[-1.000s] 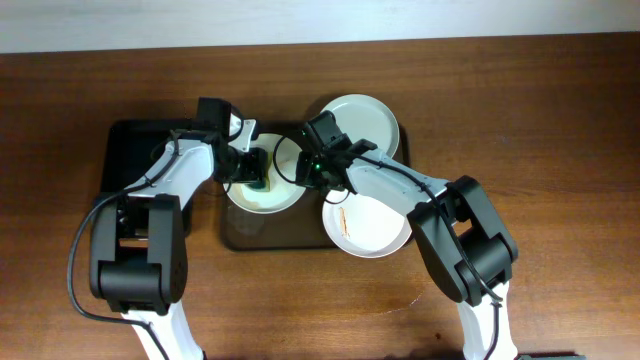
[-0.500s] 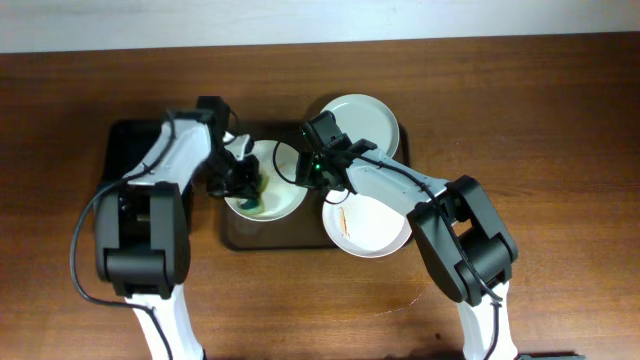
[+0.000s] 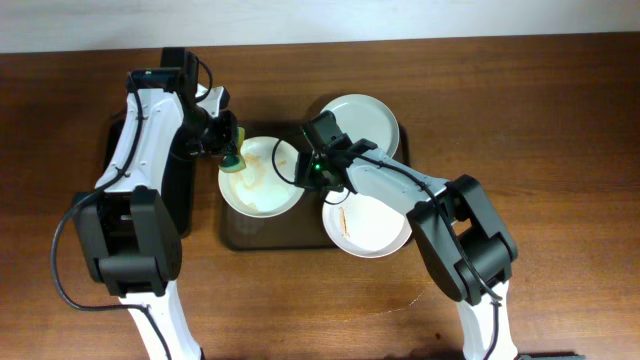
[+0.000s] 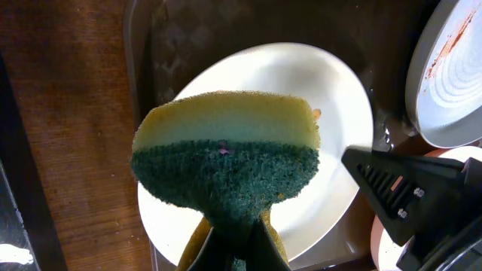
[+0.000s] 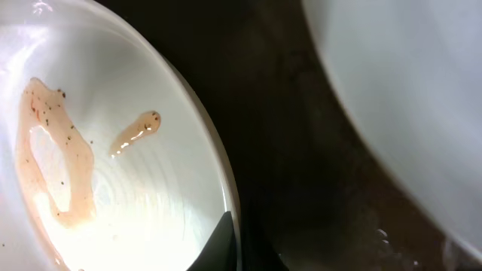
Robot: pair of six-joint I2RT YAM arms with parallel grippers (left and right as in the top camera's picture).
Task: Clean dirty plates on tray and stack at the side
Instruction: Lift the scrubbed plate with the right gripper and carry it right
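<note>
Next, I release the smeared plate from my right gripper on the bare wooden table [image 3: 495, 163] next to the brown tray, beyond the other plates.
Three white plates lie on the brown tray [image 3: 240, 235]. The left plate [image 3: 262, 180] has faint orange-brown smears, which show clearly in the right wrist view [image 5: 90, 165]. My right gripper [image 3: 312, 166] is shut on its right rim [image 5: 235, 239]. My left gripper [image 3: 226, 148] is shut on a green and yellow sponge [image 3: 233, 162], held just above that plate's left rim [image 4: 226, 158]. The near right plate [image 3: 370, 225] has an orange streak. The far right plate [image 3: 362, 125] looks mostly white from overhead, but streaks show on it in the left wrist view [image 4: 452, 68].
A smaller black tray [image 3: 125, 150] lies left of the brown tray, under my left arm. Bare wooden table [image 3: 560, 150] spreads to the right and front. The two right plates lie just inside the brown tray's right edge.
My left gripper has lifted the sponge off the middle of the left plate and moved it up and left to the plate's left rim. The right arm has not moved.
</note>
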